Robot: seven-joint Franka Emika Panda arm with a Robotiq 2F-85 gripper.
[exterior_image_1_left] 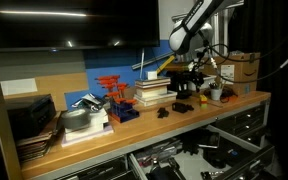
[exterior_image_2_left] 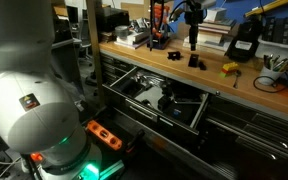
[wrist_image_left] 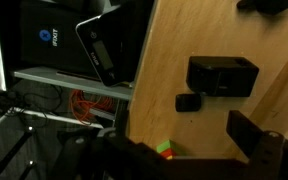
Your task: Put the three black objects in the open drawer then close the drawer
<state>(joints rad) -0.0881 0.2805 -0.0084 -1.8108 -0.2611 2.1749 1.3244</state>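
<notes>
My gripper will move next to the smaller black piece [exterior_image_1_left: 190,108] [wrist_image_left: 188,103] beside the black block, near the bench's drawer edge, and close on it there.
In both exterior views my gripper [exterior_image_1_left: 191,80] [exterior_image_2_left: 192,42] hangs over the wooden bench top, fingers pointing down. In the wrist view it [wrist_image_left: 184,150] is open and empty, with dark fingers at the lower left and right. Small black objects lie on the bench: three in an exterior view [exterior_image_2_left: 174,57] [exterior_image_2_left: 196,62], also seen from the other side [exterior_image_1_left: 162,111] [exterior_image_1_left: 182,106]. The wrist view shows a black block [wrist_image_left: 222,75], a smaller black piece [wrist_image_left: 189,101] beside it and another at the top edge [wrist_image_left: 274,5]. The drawer [exterior_image_2_left: 134,105] [exterior_image_1_left: 134,160] stands open below the bench, with dark tools inside.
A stack of books [exterior_image_1_left: 152,92], red and blue parts [exterior_image_1_left: 114,98], and trays [exterior_image_1_left: 34,125] stand on the bench. A black device [exterior_image_2_left: 244,42] and a small yellow item [exterior_image_2_left: 229,68] sit near the objects. A green and orange block [wrist_image_left: 166,150] lies below the gripper.
</notes>
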